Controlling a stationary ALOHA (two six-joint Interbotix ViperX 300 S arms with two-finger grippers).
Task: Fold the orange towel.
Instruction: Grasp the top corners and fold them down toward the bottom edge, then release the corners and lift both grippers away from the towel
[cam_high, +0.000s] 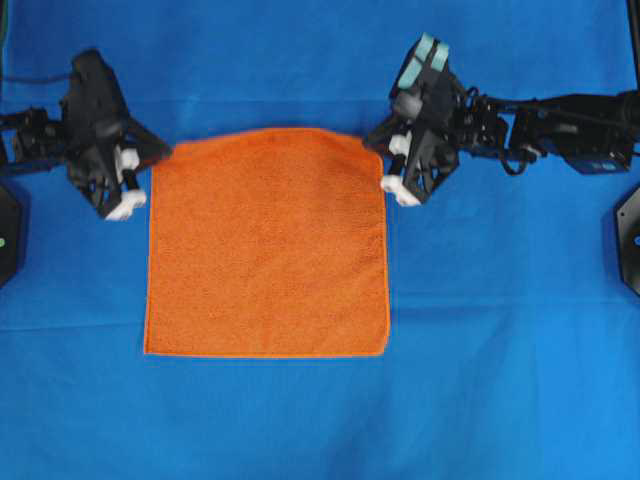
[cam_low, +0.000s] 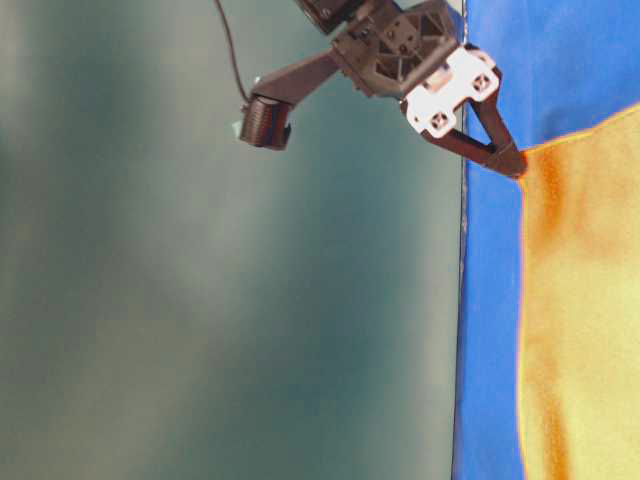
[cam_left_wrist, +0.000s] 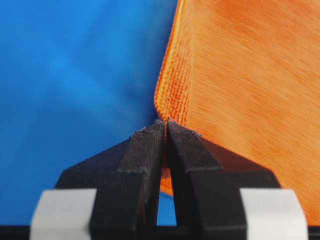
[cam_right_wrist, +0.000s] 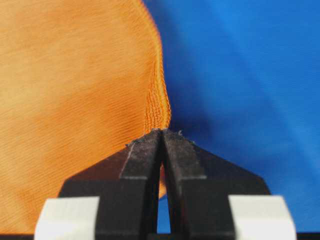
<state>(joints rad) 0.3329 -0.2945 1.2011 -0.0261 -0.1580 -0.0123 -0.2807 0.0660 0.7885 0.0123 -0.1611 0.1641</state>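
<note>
Next, my right gripper releases the far corner of the orange towel, now slightly raised above the blue cloth, on top of the towel's near corner (cam_high: 381, 348) along that same side.
The orange towel (cam_high: 268, 245) lies spread out, nearly square, on the blue cloth. My left gripper (cam_high: 165, 150) is shut on the towel's far left corner (cam_left_wrist: 167, 100), and the hem bunches up just beyond the closed fingertips (cam_left_wrist: 145, 145). At the far right corner (cam_right_wrist: 157, 107) my right gripper (cam_high: 372, 140) is pinched shut on the towel in the same way. Both far corners are raised slightly, so the far edge bows upward. The table-level view shows the right gripper (cam_low: 512, 160) holding the towel (cam_low: 585, 300) at its corner.
The blue table cloth (cam_high: 500, 380) covers the whole surface around the towel. Black arm bases stand at the left edge (cam_high: 8, 235) and right edge (cam_high: 630, 240). The right arm (cam_high: 560, 130) stretches in from the right.
</note>
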